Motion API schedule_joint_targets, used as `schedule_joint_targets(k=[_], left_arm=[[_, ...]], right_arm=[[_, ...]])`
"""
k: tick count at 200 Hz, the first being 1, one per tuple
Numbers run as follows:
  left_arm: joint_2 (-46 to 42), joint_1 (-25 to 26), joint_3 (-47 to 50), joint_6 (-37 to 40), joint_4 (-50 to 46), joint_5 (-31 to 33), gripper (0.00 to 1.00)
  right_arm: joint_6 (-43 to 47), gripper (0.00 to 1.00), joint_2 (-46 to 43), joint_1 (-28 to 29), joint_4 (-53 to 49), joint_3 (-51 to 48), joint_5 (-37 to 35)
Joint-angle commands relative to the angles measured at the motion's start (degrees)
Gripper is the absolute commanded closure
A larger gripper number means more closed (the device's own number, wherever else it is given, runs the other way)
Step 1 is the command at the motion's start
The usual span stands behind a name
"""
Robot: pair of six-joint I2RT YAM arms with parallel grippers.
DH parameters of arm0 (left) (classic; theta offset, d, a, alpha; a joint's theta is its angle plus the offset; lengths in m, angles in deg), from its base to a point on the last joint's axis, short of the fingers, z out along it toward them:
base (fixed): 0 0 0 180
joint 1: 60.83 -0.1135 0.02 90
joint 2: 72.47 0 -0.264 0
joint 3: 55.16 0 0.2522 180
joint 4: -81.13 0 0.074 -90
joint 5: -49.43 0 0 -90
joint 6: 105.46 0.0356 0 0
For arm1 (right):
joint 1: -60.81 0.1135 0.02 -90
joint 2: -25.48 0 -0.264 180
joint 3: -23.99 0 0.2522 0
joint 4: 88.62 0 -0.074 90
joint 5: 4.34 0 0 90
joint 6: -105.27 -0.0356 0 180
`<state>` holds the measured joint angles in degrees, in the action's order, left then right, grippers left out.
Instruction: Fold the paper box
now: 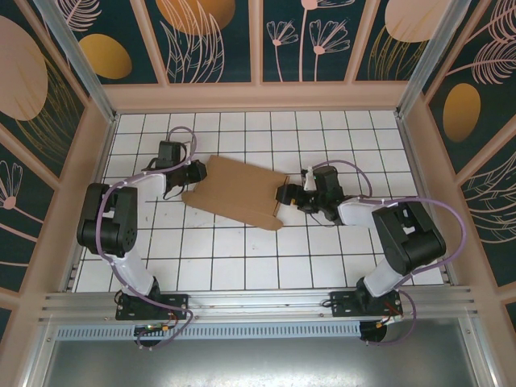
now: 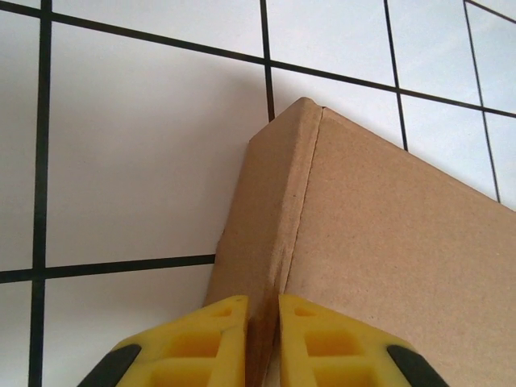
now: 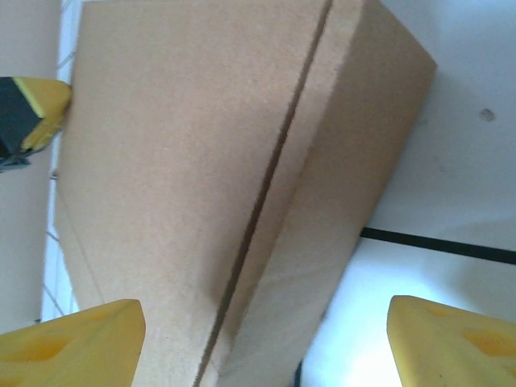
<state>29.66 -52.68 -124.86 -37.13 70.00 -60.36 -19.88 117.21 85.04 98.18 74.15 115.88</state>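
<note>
The flap's rounded ends stick out along the box's near edge, so the robot's right gripper should hold the box's end (image 1: 274, 197) while the left gripper works that edge.
The paper box (image 1: 238, 192) lies mid-table as a flat, closed brown cardboard shape, slightly skewed. My left gripper (image 1: 196, 172) is at its left end. In the left wrist view the yellow fingers (image 2: 211, 343) are nearly closed over the box's edge (image 2: 270, 210), near the corner. My right gripper (image 1: 284, 194) is at the box's right end. In the right wrist view it (image 3: 262, 347) stands wide open, with the box's corner and lid seam (image 3: 266, 185) between the spread yellow fingers (image 3: 72, 343). The box's underside is hidden.
The white tiled table (image 1: 242, 258) is ringed by a low peach wall (image 1: 258, 97), with the metal rail (image 1: 258, 302) and arm bases at the near edge. A fingertip of the left gripper (image 3: 32, 113) shows at the far end of the box in the right wrist view.
</note>
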Motion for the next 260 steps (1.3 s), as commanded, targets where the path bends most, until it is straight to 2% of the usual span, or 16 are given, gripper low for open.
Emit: schedule_joint_targets(k=[1, 26, 46, 112, 160, 186, 217, 234, 260], left_arm=[[4.47, -0.99, 2.29, 0.61, -7.29, -0.94, 0.87], [5.26, -2.73, 3.19, -0.82, -5.59, -3.93, 0.89], [5.78, -3.80, 3.16, -0.83, -5.68, -4.02, 0.92], [9.09, -5.61, 2.04, 0.10, -6.22, -5.21, 0.94], [9.92, -5.70, 1.96, 0.06, -5.82, -6.38, 0.96], [9.33, -5.69, 2.17, -0.40, -5.23, -7.20, 0.97], [6.39, -5.67, 2.76, -1.55, -4.70, -6.40, 0.92], [2.01, -5.68, 3.77, -3.58, -4.07, -2.81, 0.89], [-8.74, -5.68, 5.38, -10.22, -4.18, 6.55, 0.75]], right_arm=[[-2.66, 0.18, 1.97, -0.41, 5.34, -0.47, 5.17], [-3.96, 0.11, 3.05, -0.80, 7.27, -0.85, 6.19], [-4.39, 0.06, 4.00, -1.01, 7.80, -0.51, 6.40], [-5.13, 0.06, 8.74, -1.00, 6.94, 2.92, 7.62], [-10.34, 0.07, 13.10, 0.08, 16.19, 4.77, 16.39], [-13.82, 0.14, 15.07, 1.15, 21.78, 6.08, 19.01], [-16.09, 0.36, 14.99, 0.74, 24.06, 6.32, 18.27], [-17.12, 0.41, 13.55, 0.51, 25.16, 5.04, 17.43], [-19.12, 0.44, 10.22, 0.71, 28.55, 1.08, 13.86]])
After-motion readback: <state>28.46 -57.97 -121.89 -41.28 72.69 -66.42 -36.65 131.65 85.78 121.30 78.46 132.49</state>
